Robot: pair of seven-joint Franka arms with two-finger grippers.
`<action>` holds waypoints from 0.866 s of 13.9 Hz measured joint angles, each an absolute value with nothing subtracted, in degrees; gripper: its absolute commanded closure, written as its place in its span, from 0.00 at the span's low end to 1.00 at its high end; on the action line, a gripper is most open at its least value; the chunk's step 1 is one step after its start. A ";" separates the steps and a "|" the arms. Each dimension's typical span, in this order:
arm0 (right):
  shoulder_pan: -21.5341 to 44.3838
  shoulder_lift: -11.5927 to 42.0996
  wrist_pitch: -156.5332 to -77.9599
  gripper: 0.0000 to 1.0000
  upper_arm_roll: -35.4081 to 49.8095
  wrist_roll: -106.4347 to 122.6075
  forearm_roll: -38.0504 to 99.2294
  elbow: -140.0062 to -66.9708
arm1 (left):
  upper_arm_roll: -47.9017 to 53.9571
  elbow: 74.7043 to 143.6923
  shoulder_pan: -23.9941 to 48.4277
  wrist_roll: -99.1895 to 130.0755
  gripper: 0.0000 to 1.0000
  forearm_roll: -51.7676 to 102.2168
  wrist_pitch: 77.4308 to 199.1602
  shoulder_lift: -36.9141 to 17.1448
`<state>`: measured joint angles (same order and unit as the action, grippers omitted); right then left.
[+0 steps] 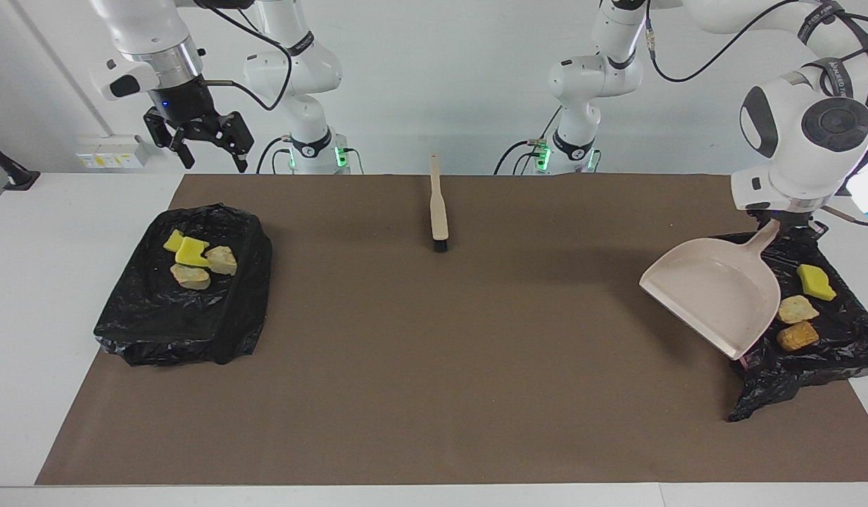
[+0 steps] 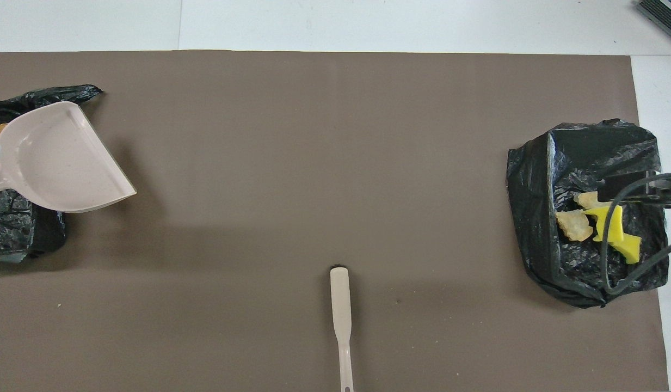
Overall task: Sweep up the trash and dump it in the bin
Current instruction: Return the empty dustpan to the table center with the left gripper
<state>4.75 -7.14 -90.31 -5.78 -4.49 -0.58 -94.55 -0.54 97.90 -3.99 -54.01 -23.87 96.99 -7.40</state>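
Observation:
Next, I let go of the beige dustpan with my left gripper on the brown mat (image 2: 333, 161) beyond the bristles of the beige brush.
My left gripper (image 1: 782, 220) is shut on the handle of the beige dustpan (image 1: 715, 292), which hangs tilted and empty over the inner edge of the black-bagged bin (image 1: 828, 362) at the left arm's end. Trash lies in that bin: a yellow wedge (image 1: 816, 282), a tan lump (image 1: 797, 308) and a brown chunk (image 1: 797, 336). More trash, yellow pieces (image 1: 185, 250) and tan lumps (image 1: 191, 276), lies in the second bagged bin (image 1: 187, 317) at the right arm's end. My right gripper (image 1: 215, 158) hangs open and empty, high above the table's edge by that bin. In the overhead view the dustpan (image 2: 63, 158) covers part of the first bin (image 2: 19, 239).
A beige brush (image 1: 438, 208) lies on the brown mat (image 1: 434, 366) between the two arm bases, bristles pointing away from the robots. It also shows in the overhead view as the brush (image 2: 340, 316). A cable crosses over the second bin (image 2: 580, 163) there.

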 measured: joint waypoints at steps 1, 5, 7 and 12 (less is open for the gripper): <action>4.53 -7.14 -90.21 0.00 -6.04 -3.33 -1.20 -94.62 | -0.52 99.22 -3.19 -49.93 1.00 -21.72 97.20 -7.20; 3.77 -6.45 -90.19 0.00 -6.02 -2.90 -1.24 -95.29 | -0.18 104.39 3.24 -30.69 1.00 -13.95 100.83 -8.94; 3.53 -5.97 -90.19 0.00 -6.01 -3.11 -0.11 -95.40 | -0.13 105.34 6.80 -21.50 1.00 -9.93 102.54 -9.63; 3.01 -5.82 -90.20 0.00 -6.02 -3.36 0.60 -95.89 | 0.02 105.73 19.34 4.67 1.00 -1.18 108.45 -10.34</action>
